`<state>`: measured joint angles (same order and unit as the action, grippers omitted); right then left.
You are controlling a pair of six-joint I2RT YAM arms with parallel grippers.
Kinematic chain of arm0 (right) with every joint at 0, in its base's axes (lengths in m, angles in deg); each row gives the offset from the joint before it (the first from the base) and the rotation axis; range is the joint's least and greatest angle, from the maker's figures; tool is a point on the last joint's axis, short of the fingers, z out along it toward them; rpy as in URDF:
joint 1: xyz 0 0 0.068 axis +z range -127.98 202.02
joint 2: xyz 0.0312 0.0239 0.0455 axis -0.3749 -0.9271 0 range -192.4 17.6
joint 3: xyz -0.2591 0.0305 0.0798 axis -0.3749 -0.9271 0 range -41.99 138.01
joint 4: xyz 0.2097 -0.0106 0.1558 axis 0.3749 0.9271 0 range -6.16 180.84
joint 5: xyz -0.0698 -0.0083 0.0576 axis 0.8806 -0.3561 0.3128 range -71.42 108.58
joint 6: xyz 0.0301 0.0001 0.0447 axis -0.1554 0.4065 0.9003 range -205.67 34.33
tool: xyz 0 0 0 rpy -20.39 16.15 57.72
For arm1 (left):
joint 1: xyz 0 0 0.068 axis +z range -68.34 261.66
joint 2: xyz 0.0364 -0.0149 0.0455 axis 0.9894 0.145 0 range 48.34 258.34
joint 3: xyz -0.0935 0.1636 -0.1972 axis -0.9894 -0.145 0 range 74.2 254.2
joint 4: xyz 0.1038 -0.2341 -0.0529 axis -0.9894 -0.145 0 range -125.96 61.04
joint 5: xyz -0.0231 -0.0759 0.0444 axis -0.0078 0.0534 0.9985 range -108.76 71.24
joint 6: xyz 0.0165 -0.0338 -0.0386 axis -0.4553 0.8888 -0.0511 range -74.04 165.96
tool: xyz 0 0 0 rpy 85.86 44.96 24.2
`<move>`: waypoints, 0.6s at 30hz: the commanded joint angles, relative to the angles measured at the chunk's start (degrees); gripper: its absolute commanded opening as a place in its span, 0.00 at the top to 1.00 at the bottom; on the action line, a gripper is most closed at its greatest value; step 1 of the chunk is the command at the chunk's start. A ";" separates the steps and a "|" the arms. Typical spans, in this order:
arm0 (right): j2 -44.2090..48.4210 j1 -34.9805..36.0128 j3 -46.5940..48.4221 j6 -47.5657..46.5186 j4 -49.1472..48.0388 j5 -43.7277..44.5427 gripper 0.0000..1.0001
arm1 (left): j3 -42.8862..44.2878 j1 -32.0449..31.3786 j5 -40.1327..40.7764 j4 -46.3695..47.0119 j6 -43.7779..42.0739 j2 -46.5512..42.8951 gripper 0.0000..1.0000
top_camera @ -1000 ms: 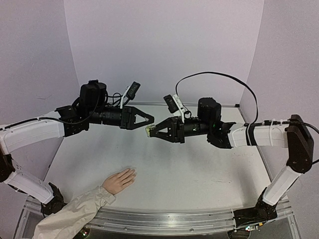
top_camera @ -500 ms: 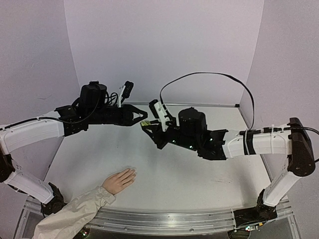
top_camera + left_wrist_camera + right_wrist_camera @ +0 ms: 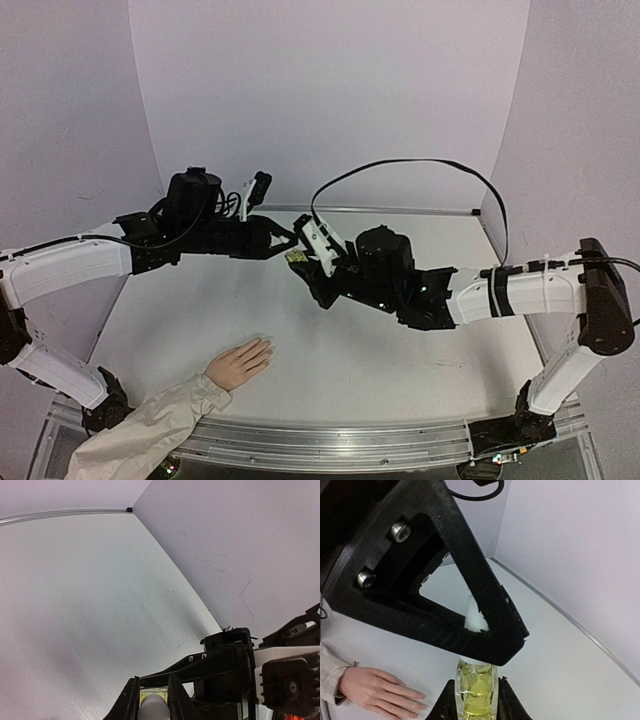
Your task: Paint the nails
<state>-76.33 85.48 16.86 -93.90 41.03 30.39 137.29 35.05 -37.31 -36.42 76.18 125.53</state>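
Observation:
My right gripper is rolled over and the white cap is still on the bottle, so next I open my left gripper while the bottle turns back, then grip the cap (image 3: 154, 708) again.
In mid-air above the table's middle, my right gripper (image 3: 476, 686) is shut on a small yellow-green bottle (image 3: 476, 692). My left gripper (image 3: 151, 690) is shut on the bottle's white cap (image 3: 152, 708) from the opposite side; its black fingers (image 3: 470, 605) cross the right wrist view, with the cap (image 3: 478, 620) between them. From above, the two grippers meet at the bottle (image 3: 296, 258). A pale peach hand (image 3: 240, 362) in a beige sleeve lies palm down at the front left, its nails (image 3: 422, 696) well below and apart from both grippers.
The white table (image 3: 380, 350) is walled by lilac panels at the back and sides. A black cable (image 3: 420, 165) arches over the right arm. The beige sleeve (image 3: 150, 430) runs off the front-left edge.
The right arm swung the bottle left and turned it toward the left gripper. The left gripper, open a second ago, has closed on the white cap. The hand has not moved.

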 commanded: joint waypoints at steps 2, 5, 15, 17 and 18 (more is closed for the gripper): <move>6.26 -3.76 -0.83 9.57 -6.06 -11.37 1.00 | 3.71 -0.54 -3.40 2.32 0.61 -0.14 0.76; 6.05 -4.66 -0.68 12.31 -7.21 -13.56 1.00 | 3.76 -0.59 -4.02 2.45 0.58 -0.02 0.61; 10.27 -12.09 -6.39 15.89 -8.10 -29.84 1.00 | 0.46 1.38 -5.76 1.25 0.43 -6.11 0.25; 10.98 -12.43 -7.04 15.43 -7.77 -33.36 1.00 | 0.65 2.97 -8.78 0.32 2.21 -5.81 0.26; 11.04 -12.56 -6.96 15.11 -7.12 -34.56 1.00 | 1.13 3.49 -10.46 -0.19 2.65 -5.39 0.28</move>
<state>-68.90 73.43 9.87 -79.58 37.58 5.82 137.60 36.06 -42.21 -36.57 76.51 121.75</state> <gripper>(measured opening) 0.224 0.739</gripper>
